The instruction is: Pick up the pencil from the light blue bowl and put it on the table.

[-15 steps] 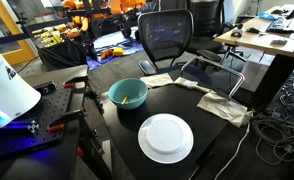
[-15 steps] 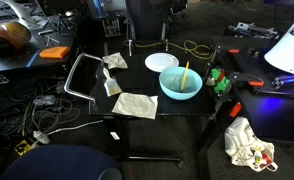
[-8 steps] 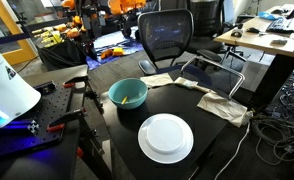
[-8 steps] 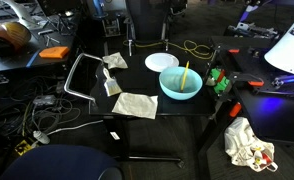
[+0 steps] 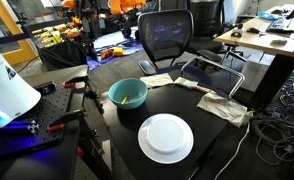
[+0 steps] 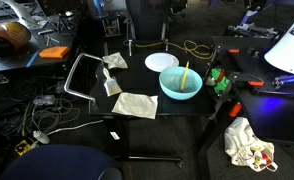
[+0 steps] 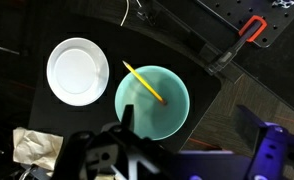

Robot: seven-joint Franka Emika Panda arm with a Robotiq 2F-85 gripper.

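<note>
My gripper is to head next for the yellow pencil lying inside the light blue bowl, where it will close on its lower part [image 5: 124, 100] [image 7: 156, 94].
The light blue bowl [image 5: 128, 94] [image 6: 180, 86] stands on the black table [image 5: 202, 125] [image 6: 172, 112]. The thin yellow pencil [image 6: 185, 73] leans inside it, one end on the bowl floor and the other on the rim. In the wrist view the pencil [image 7: 144, 83] crosses the upper left of the bowl [image 7: 165, 125] seen from above. My gripper [image 7: 187, 125] hangs high above the bowl's near side, open and empty, its dark fingers blurred at the bottom of the frame. It shows faintly near the top edge in both exterior views.
A flat white plate [image 5: 165, 137] [image 6: 161, 62] [image 7: 78, 71] lies beside the bowl. Crumpled cloths [image 5: 225, 107] [image 6: 135, 104] lie on the table. A wire rack [image 6: 82, 75] and an office chair [image 5: 177, 35] stand at its edges. A red clamp [image 7: 252, 27] sits on the perforated bench.
</note>
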